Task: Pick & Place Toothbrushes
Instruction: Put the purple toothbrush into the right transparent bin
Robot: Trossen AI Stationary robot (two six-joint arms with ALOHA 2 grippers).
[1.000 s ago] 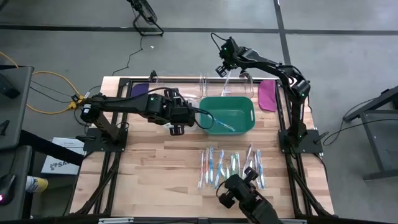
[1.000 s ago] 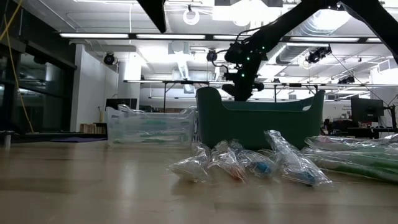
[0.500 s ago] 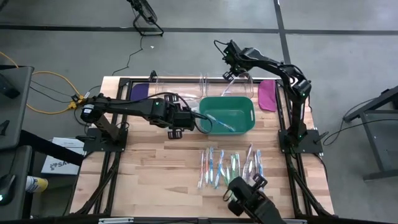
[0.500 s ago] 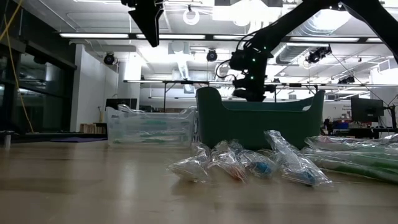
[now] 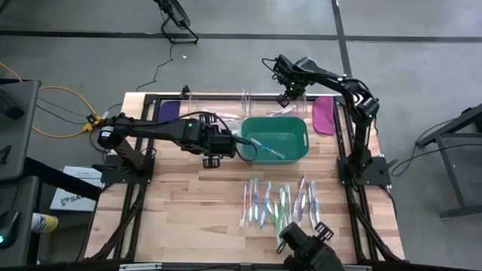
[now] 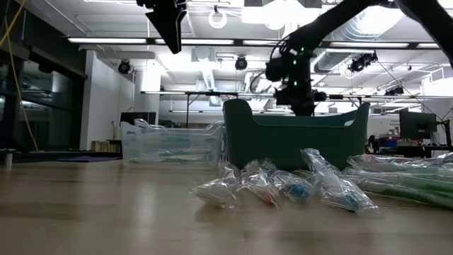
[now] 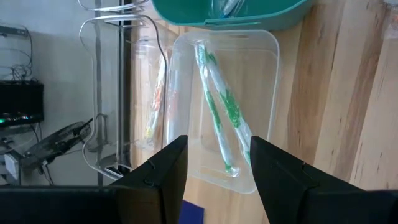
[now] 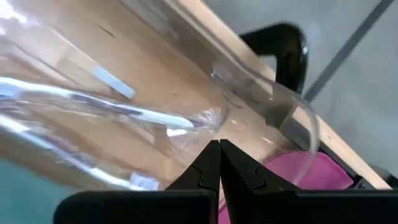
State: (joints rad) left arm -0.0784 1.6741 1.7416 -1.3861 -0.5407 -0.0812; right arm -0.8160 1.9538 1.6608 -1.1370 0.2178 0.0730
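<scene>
I need to move my empty right gripper back to the toothbrushes on the table next, since the bagged toothbrush already lies inside the clear container (image 5: 283,111) (image 8: 109,112) just behind the green bin.
Several toothbrushes in clear bags (image 5: 279,202) lie in a row near the table's front edge. A green bin (image 5: 303,143) stands mid-table with a bagged toothbrush (image 5: 267,149) inside. My left gripper (image 7: 217,155) hangs open, left of the bin, above a clear tray (image 7: 267,68) holding two green toothbrushes (image 7: 217,106); nothing is between its fingers. My right gripper (image 8: 219,144) is shut at the table's far edge, over clear containers (image 5: 294,102), with a bagged toothbrush (image 8: 124,106) below its fingertips. My right gripper holds nothing between its two shut fingertips. The fingers point steeply down. The bag with its toothbrush lies inside the clear container just behind the green bin.
More clear containers (image 5: 203,102) line the far edge. Purple flat pieces lie at the far right (image 5: 324,114) and far left (image 5: 169,109). The black frame rails (image 5: 354,218) run along the table's sides. Bare wood (image 5: 188,203) shows at the front left.
My right gripper has moved along the far edge toward the table's right and tipped to point more steeply down, staying shut. My left gripper sank a little over the clear tray, then kept still.
</scene>
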